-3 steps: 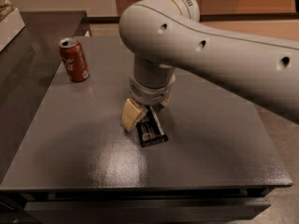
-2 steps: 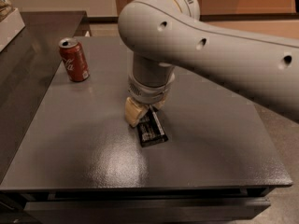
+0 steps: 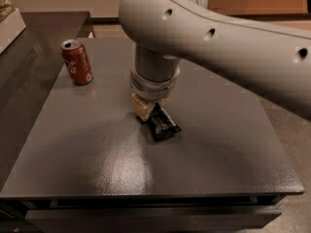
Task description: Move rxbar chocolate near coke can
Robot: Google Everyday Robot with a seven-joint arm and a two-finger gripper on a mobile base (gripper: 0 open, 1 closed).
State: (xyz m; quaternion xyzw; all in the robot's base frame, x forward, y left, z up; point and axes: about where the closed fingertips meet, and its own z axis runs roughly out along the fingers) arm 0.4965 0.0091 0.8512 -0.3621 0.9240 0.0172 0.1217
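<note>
The robot's gripper needs to release the rxbar chocolate on the table (image 3: 119, 78) close beside the coke can, on the side facing the robot's arm.
The rxbar chocolate (image 3: 164, 124), a flat black wrapper with pale print, is near the middle of the dark grey table (image 3: 97, 169). Its far end sits between the cream fingers (image 3: 142, 108) of my gripper (image 3: 150, 111), which comes straight down from above and is shut on it. The bar's near end slants down toward the table. The coke can (image 3: 77, 62), red with white script and a silver top, stands upright at the table's back left, well apart from the bar and to the gripper's left.
My large grey arm (image 3: 218, 38) spans the upper right of the view and hides the table's back middle. A second dark surface (image 3: 43, 25) lies behind the can. A pale object (image 3: 7, 18) is at the far left edge.
The cream finger has closed in on the bar's end. The bar has shifted up and slightly right with the gripper. The can has not moved.
</note>
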